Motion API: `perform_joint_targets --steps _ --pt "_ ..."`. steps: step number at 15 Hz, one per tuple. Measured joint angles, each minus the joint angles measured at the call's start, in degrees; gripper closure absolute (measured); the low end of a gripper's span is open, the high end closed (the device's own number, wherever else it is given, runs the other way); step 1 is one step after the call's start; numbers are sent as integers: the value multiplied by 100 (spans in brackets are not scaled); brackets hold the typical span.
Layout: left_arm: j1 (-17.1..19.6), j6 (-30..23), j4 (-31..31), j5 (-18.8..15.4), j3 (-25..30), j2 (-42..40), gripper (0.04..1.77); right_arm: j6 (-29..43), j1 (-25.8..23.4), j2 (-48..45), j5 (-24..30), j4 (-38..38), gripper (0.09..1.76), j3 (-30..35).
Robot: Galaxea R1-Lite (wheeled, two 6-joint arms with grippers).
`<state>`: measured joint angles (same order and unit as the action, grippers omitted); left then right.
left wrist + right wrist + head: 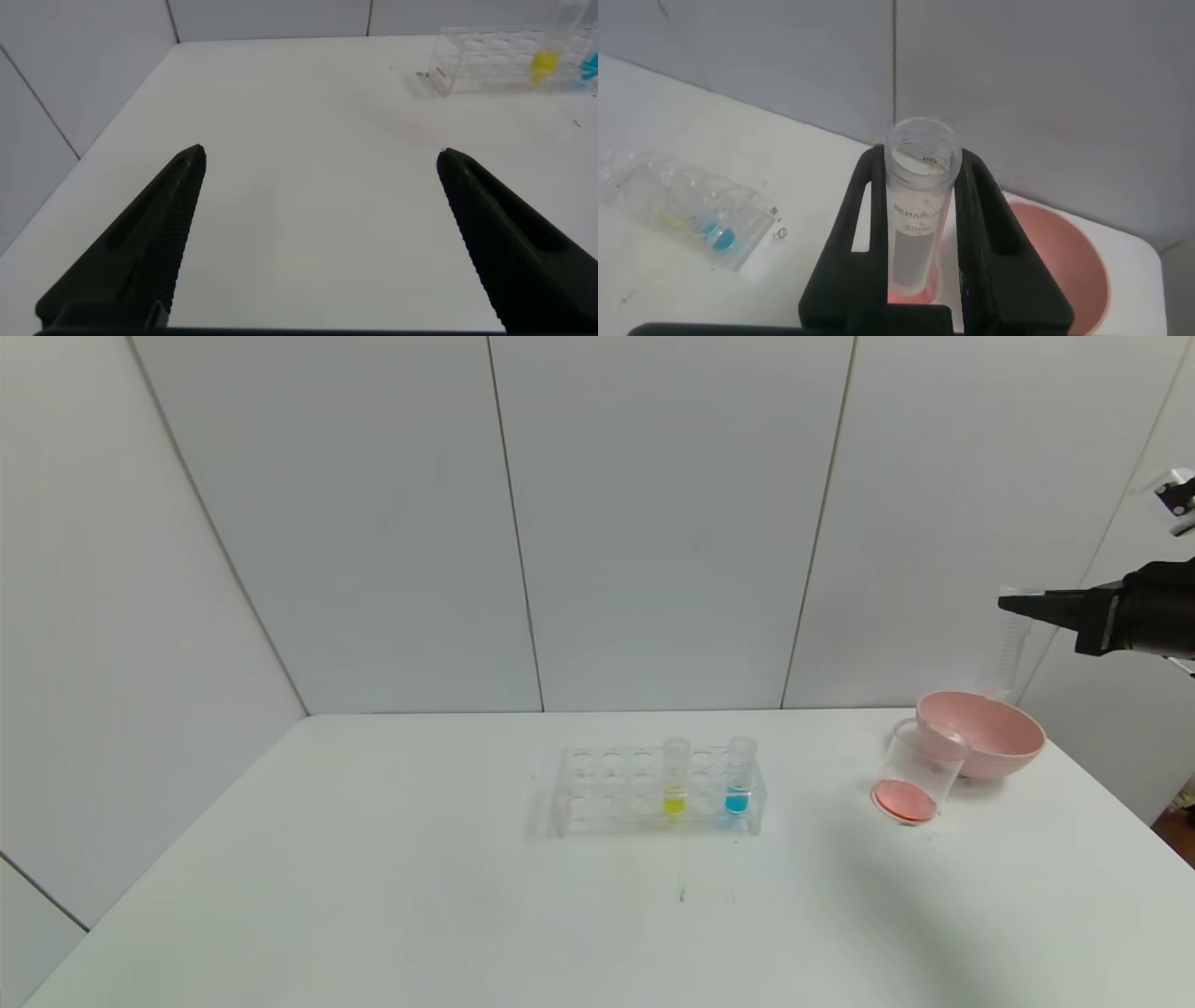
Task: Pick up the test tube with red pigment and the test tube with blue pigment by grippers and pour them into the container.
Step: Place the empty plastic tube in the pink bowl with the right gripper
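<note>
The empty test tube, now hanging high above the pink bowl, will leave my right gripper inside the pink bowl [972,737] [1044,269] behind the beaker.
My right gripper [1013,604] [920,163] is raised high at the far right, above the pink bowl, shut on the test tube with red pigment [1011,649] [920,219]. The tube hangs upright and looks clear, with only a red tint at its lower end. The container [920,770], a clear beaker, stands in front of the bowl with orange-red liquid [904,800] at its bottom. The test tube with blue pigment [738,779] [722,240] stands in the rack. My left gripper [320,154] hangs open over bare table, out of the head view.
The clear rack [658,791] [495,56] [682,210] sits mid-table and also holds a yellow tube [674,782]. A pink bowl [990,733] [1064,266] stands at the back right, touching the beaker. The white table [373,896] ends close to the right of the bowl.
</note>
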<state>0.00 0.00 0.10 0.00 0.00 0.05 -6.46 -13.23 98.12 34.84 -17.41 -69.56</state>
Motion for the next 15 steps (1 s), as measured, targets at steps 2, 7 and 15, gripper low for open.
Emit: perform_joint_targets --steps 2,7,15 --pt "0 0 -2 0 0 0 5 258 0 -91 -336 -1001 136 611" --pt "0 0 -2 0 0 0 5 542 -28 6 -444 -3038 136 1932" --pt "0 0 0 0 0 0 5 535 -394 920 -674 -3695 136 1686"
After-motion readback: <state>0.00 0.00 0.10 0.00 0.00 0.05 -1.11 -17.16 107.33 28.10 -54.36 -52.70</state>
